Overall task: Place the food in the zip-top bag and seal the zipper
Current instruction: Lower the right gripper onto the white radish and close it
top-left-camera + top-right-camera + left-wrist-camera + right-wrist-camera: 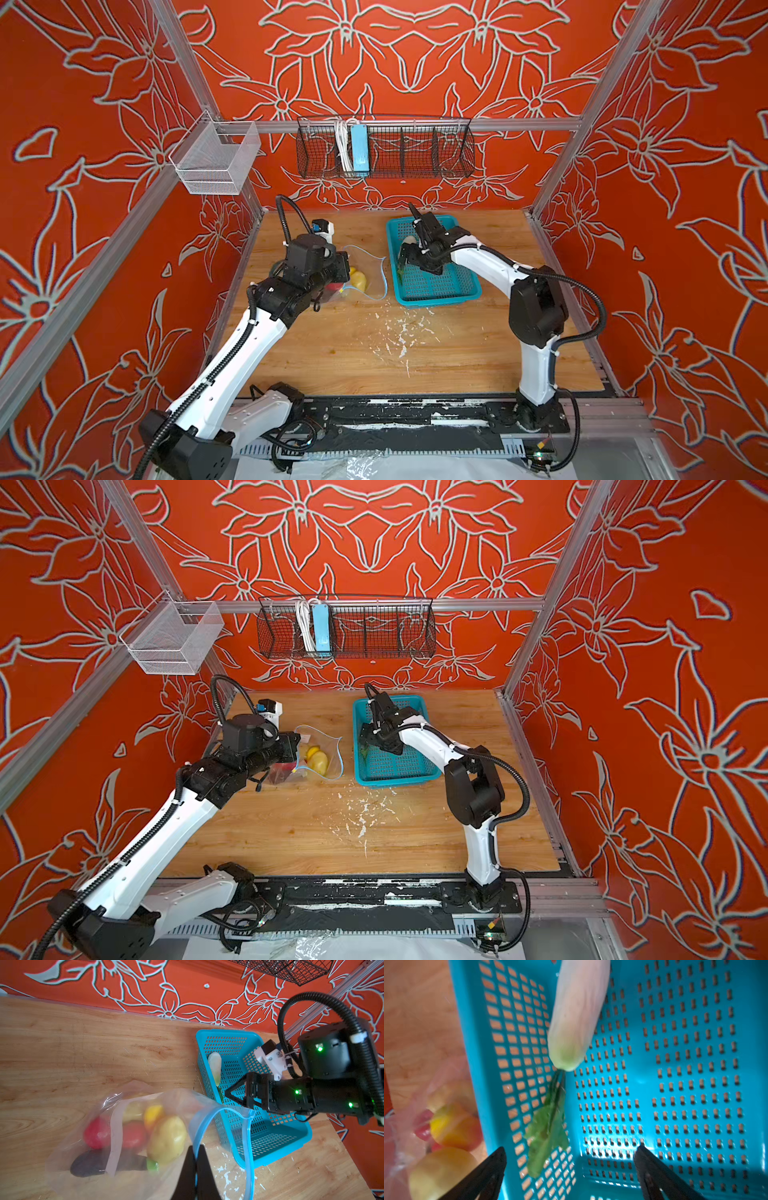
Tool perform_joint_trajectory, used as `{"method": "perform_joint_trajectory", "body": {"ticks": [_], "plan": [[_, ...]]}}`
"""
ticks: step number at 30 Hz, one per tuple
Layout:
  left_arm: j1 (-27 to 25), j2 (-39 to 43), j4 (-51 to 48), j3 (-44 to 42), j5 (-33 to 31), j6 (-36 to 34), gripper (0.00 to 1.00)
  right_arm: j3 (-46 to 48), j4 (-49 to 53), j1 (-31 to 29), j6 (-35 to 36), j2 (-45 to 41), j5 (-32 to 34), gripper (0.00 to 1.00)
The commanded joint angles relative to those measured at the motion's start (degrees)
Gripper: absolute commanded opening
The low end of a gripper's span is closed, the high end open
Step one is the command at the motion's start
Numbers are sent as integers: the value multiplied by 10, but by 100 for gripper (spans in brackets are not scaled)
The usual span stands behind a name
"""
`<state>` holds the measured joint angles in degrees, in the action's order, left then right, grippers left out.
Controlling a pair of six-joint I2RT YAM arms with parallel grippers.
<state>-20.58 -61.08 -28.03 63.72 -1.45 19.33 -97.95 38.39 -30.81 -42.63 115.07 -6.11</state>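
Observation:
I should next move my right gripper past the leaves and close it on the middle [409, 242] [582, 992] of the white body of the white-green leafy vegetable in the teal basket.
The clear zip-top bag [371, 272] [322, 750] [87, 1159] lies on the wooden table left of the teal basket [440, 291] [399, 773] [270, 1142], its mouth gaping toward the basket. Inside it lie two red tomatoes [96, 1132], two yellowish potatoes [167, 1138], a red-yellow fruit [152, 1113] and a dark eggplant [91, 1163]. My left gripper [196, 1147] is shut on the bag's mouth edge at the light-blue zipper [248, 1147]. The white-green leafy vegetable [577, 1012] [215, 1066] lies in the basket against its wall. My right gripper [570, 1147] [225, 1093] hovers open over its green leaves.
A black wire basket [384, 149] hangs on the back rail and a metal mesh bin [216, 158] on the left side rail above the table. White flecks [399, 332] mark the table's middle. A small white device [324, 228] sits behind the left wrist.

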Motion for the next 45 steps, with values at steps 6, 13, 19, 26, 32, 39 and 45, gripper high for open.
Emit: {"method": "perform_joint_trajectory", "body": {"ticks": [6, 13, 19, 26, 32, 39, 45], "plan": [[1, 10, 14, -3, 2, 3, 0, -77, 23, 17, -23, 58, 24, 98], [1, 10, 14, -3, 3, 3, 0, -102, 13, 34, -38, 90, 20, 97], [1, 10, 13, -1, 3, 3, 0, -114, 7, 47, -47, 110, 18, 96], [1, 9, 13, -1, 3, 2, 0, -127, -9, 56, -58, 130, 14, 93], [1, 10, 12, -1, 0, 2, 0, -146, -28, 59, -75, 157, 2, 90], [1, 10, 10, 1, -1, -1, 0, -184, -33, 65, -88, 190, -12, 86], [1, 14, 9, 1, -5, -3, 0, -211, -35, 68, -92, 217, -15, 81]]}}
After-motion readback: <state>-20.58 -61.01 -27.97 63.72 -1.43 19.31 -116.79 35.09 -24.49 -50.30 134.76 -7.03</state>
